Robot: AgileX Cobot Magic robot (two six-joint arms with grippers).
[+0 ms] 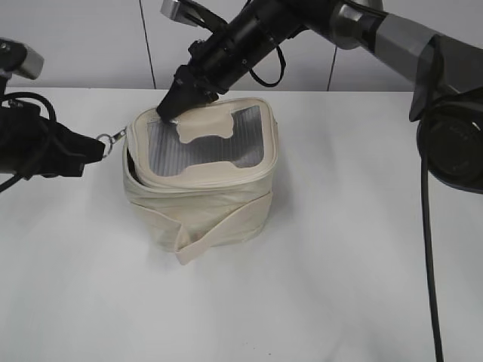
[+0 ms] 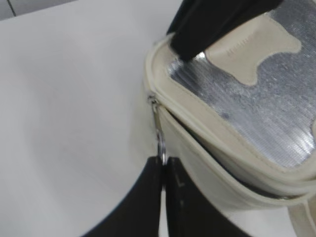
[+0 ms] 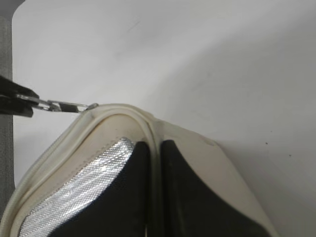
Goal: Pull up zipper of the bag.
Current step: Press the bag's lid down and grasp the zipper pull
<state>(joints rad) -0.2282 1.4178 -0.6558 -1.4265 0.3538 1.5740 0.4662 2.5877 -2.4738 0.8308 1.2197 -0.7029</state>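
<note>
The robot's left gripper should release the silver ring pull against the front of the cream bag, just above the strap's loose end (image 1: 202, 211).
The cream bag (image 1: 219, 207) stands mid-table, its grey mesh lid (image 1: 204, 143) with a cream patch facing up. The zipper (image 2: 197, 129) runs round the lid's rim and gapes open along the left front side. My left gripper (image 2: 165, 159) is shut on the silver ring pull (image 2: 160, 140) of a slider at the lid's left corner; the ring also shows in the exterior view (image 1: 106, 139) and the right wrist view (image 3: 64, 106). My right gripper (image 3: 154, 144) is shut on the lid's rim (image 3: 154, 128) at the back left corner, also seen in the exterior view (image 1: 172, 108).
The bag's wide strap band (image 1: 226, 226) wraps its body, with a loose end at the front. White table (image 1: 317, 302) surrounds the bag. A black cable (image 1: 432, 271) hangs at the right. A wall stands behind the table.
</note>
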